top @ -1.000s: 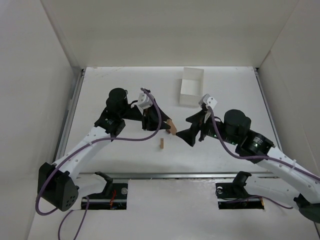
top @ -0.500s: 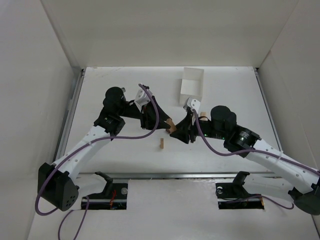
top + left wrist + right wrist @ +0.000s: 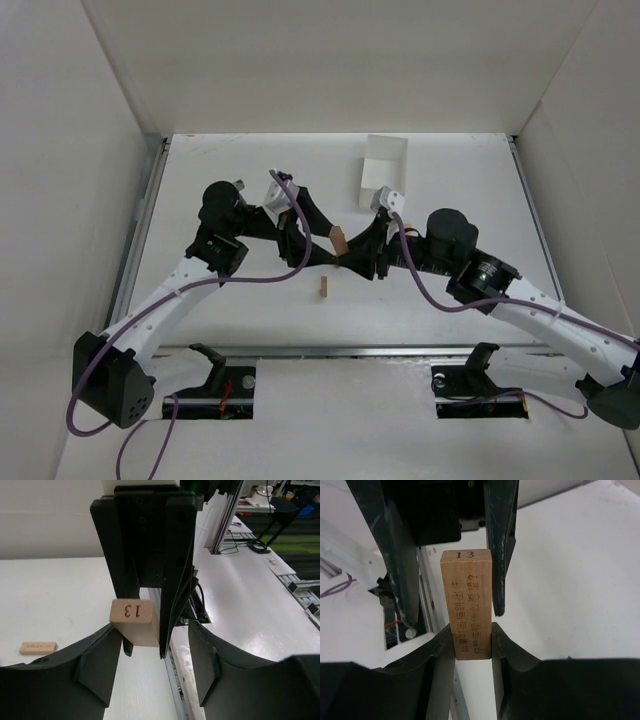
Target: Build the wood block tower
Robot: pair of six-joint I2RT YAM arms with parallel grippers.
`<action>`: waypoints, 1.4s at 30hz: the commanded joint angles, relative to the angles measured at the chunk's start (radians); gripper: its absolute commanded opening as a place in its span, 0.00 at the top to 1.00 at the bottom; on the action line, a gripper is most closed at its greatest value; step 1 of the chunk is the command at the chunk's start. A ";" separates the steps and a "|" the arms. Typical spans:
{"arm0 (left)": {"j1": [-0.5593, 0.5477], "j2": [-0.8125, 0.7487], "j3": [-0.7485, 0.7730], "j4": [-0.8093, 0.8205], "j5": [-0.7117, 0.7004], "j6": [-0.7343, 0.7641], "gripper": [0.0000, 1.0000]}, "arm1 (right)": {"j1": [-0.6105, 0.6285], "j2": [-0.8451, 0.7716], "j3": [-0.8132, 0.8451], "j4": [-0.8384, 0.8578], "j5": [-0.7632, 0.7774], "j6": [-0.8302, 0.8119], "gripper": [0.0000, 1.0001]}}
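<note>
My right gripper is covering the block's lower end. My left gripper will take the block first, so that my right gripper can grip the numbered end (image 3: pixel 465 555).
A light tan wood block (image 3: pixel 338 240) marked 13 hangs in the air between the two arms, above the table's middle. My right gripper (image 3: pixel 472 630) is shut on its lower end, and the block (image 3: pixel 466 605) stands up between both pads. My left gripper (image 3: pixel 155 630) is open around the same block (image 3: pixel 134 622). The wood lies near one left pad, with a clear gap to the other. In the top view the left gripper (image 3: pixel 322 243) and the right gripper (image 3: pixel 352 256) meet tip to tip. A second tan block (image 3: pixel 324 287) stands on the table just in front of them, and a third, lying farther back near the white box, shows in the left wrist view (image 3: pixel 38 647).
A white square box (image 3: pixel 383 175) stands open at the back, behind the right arm. A metal rail (image 3: pixel 330 351) runs along the table's near edge. White walls close in both sides and the back.
The right arm swung left to the block and its jaws closed on it. The left jaws then spread apart from the block, and the left arm shifted slightly back and left.
</note>
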 commanded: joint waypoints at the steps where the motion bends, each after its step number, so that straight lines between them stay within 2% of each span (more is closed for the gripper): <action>1: -0.006 -0.037 -0.013 0.072 0.031 -0.038 0.48 | 0.001 -0.020 0.005 0.162 0.001 0.019 1.00; 6: -0.006 -0.046 -0.033 0.135 0.019 -0.104 0.47 | 0.001 -0.009 0.005 0.180 -0.010 0.019 1.00; 9: -0.006 -0.046 -0.044 0.224 -0.037 -0.201 0.50 | 0.001 -0.009 -0.004 0.180 -0.019 0.019 1.00; 12: -0.006 -0.037 -0.053 0.300 -0.084 -0.270 0.59 | 0.010 -0.009 -0.004 0.180 -0.019 0.019 1.00; 16: -0.006 -0.037 -0.062 0.311 -0.116 -0.319 0.70 | 0.010 -0.030 -0.013 0.180 0.011 0.019 1.00; 18: -0.006 -0.037 -0.062 0.311 -0.127 -0.330 0.81 | 0.010 -0.040 -0.013 0.180 0.012 0.019 1.00; 21: -0.006 -0.037 -0.073 0.322 -0.150 -0.357 0.86 | 0.010 -0.040 -0.023 0.180 0.012 0.019 1.00; 23: -0.006 -0.037 -0.073 0.322 -0.159 -0.367 0.97 | 0.010 -0.040 -0.023 0.180 0.002 0.019 1.00; 27: -0.006 -0.037 -0.073 0.311 -0.187 -0.367 1.00 | 0.010 -0.040 -0.023 0.180 0.002 0.028 1.00; 28: -0.006 -0.037 -0.073 0.298 -0.187 -0.355 1.00 | 0.010 -0.040 -0.023 0.170 0.002 0.028 0.96; 29: -0.006 -0.037 -0.062 0.247 -0.187 -0.333 1.00 | 0.010 -0.040 -0.023 0.159 0.011 0.037 0.85; 30: -0.006 -0.037 -0.053 0.201 -0.187 -0.265 1.00 | 0.010 -0.040 -0.023 0.159 0.022 0.038 0.55; 31: -0.006 -0.037 -0.039 0.143 -0.187 -0.220 1.00 | 0.010 -0.040 -0.023 0.145 0.022 0.047 0.49; 32: -0.006 -0.028 -0.015 0.020 -0.187 -0.171 1.00 | 0.010 -0.050 -0.023 0.145 0.037 0.057 0.33; 35: -0.006 -0.028 0.016 -0.190 -0.187 0.035 1.00 | 0.010 -0.072 -0.035 0.122 0.064 0.070 0.25; 42: -0.006 -0.028 0.016 -0.339 -0.278 0.190 1.00 | 0.010 -0.176 -0.046 0.010 0.131 0.113 0.19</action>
